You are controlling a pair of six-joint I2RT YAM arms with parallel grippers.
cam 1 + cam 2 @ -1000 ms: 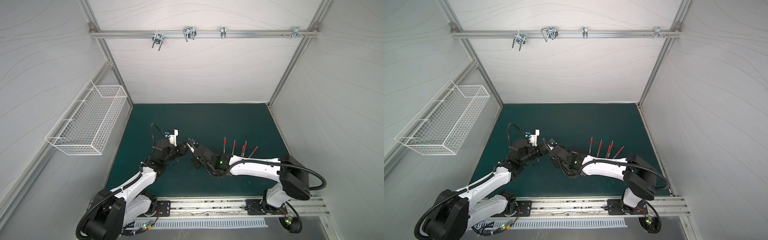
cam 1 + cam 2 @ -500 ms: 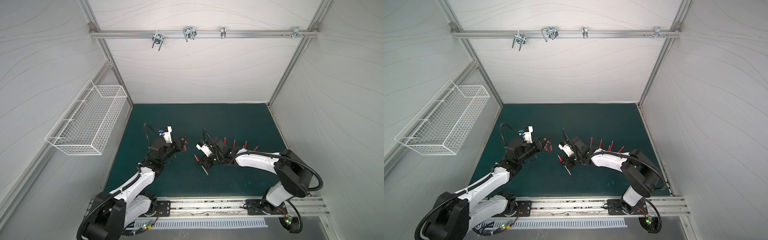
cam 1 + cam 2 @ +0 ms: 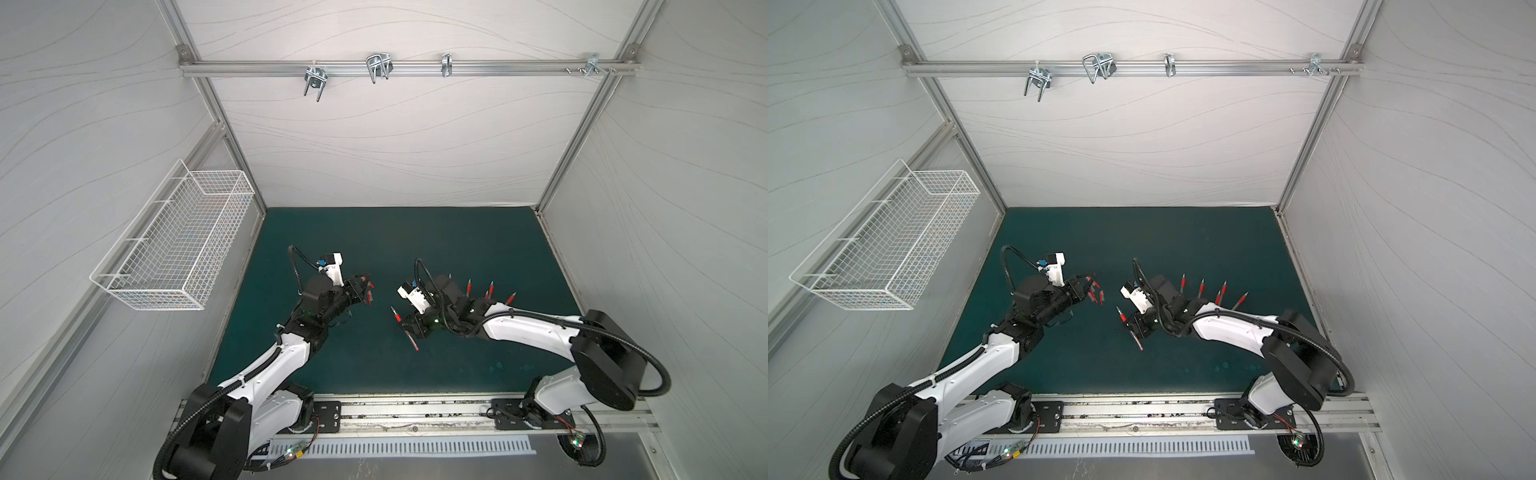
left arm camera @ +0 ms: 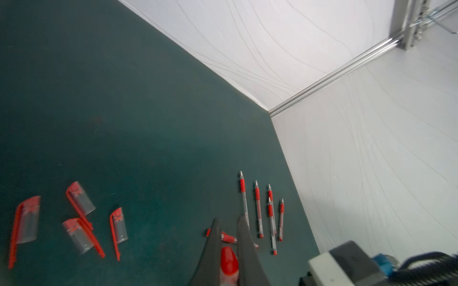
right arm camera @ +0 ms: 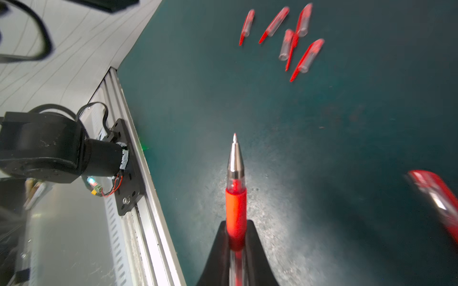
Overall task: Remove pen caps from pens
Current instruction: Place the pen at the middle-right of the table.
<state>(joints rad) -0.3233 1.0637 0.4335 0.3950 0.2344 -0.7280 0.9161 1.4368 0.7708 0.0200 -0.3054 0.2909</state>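
The robot's left gripper needs to release the red pen cap in the gap between the loose pen caps (image 3: pixel 342 297).
My left gripper (image 4: pixel 228 220) (image 3: pixel 365 291) is shut on a red pen cap (image 4: pixel 229 263), held above several loose pen caps (image 4: pixel 80 198) (image 5: pixel 308 58) (image 3: pixel 1098 297) lying on the green mat. Right of it and apart from it, my right gripper (image 5: pixel 236 221) (image 3: pixel 409 328) is shut on a pen (image 5: pixel 235 198) (image 3: pixel 398 316) by its red grip. That pen's bare metal tip points away from the jaws. Several uncapped pens (image 4: pixel 257 205) (image 3: pixel 491 286) (image 3: pixel 1201 286) lie in a row at the mat's right.
One more pen (image 4: pixel 229 239) lies crosswise, partly behind my left fingers. A blurred red piece (image 5: pixel 436 195) shows at the edge of the right wrist view. A wire basket (image 3: pixel 178 253) hangs on the left wall. The base rail (image 3: pixel 415 411) runs along the front.
A second ago both grippers met at the mat's centre. They have pulled apart, the left going left with the cap and the right going right with the bare-tipped pen.
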